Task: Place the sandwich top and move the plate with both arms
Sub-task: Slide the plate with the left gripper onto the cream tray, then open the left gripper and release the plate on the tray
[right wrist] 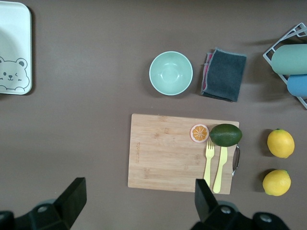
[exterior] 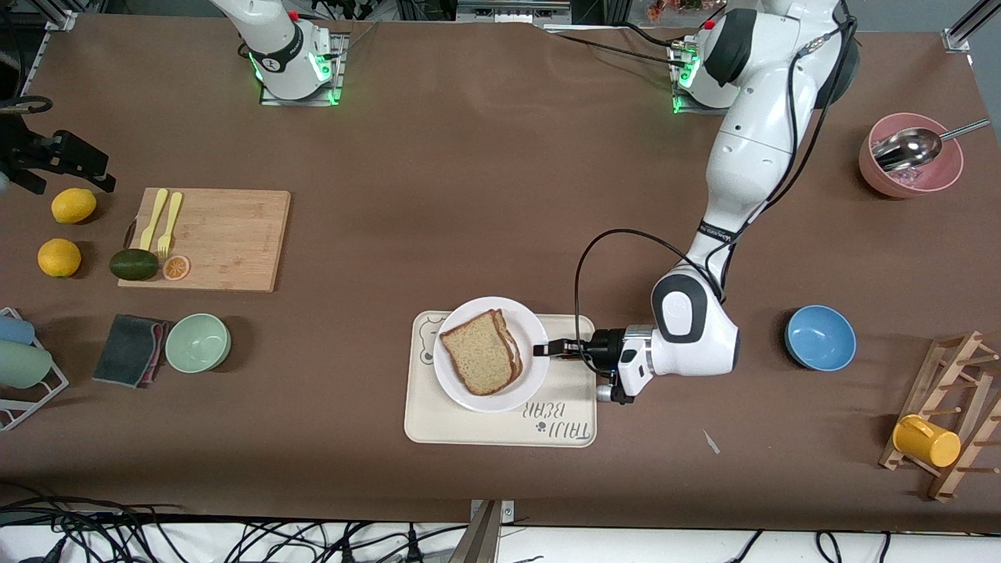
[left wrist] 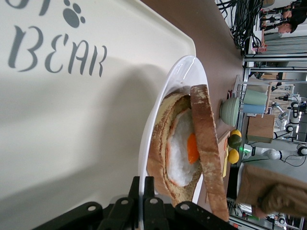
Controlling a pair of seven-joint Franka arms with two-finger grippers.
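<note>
The white plate will go down from my left gripper on the cream bear tray point(exterior: 483, 367), beside the tray's printed letters.
The white plate point(exterior: 500, 397) is held just above the cream bear tray point(exterior: 500, 434). The sandwich top point(exterior: 478, 352) lies on the plate, over a second slice with a fried egg whose edge pokes out beneath it. My left gripper point(exterior: 541, 349) is low over the tray, at the plate's rim toward the left arm's end, shut on that rim. In the left wrist view the fingers point(left wrist: 144, 181) pinch the thin plate rim point(left wrist: 184, 72), with the sandwich top point(left wrist: 206, 143) over the egg point(left wrist: 184, 153). My right gripper point(exterior: 66, 168) hangs open and empty, high over the table at the right arm's end.
A wooden cutting board point(exterior: 207, 238) holds an avocado, an orange slice and yellow cutlery. Two lemons point(exterior: 72, 205), a green bowl point(exterior: 197, 342) and a grey cloth point(exterior: 129, 349) lie near it. A blue bowl point(exterior: 819, 337), a pink bowl with a ladle point(exterior: 911, 156) and a wooden rack point(exterior: 946, 422) stand at the left arm's end.
</note>
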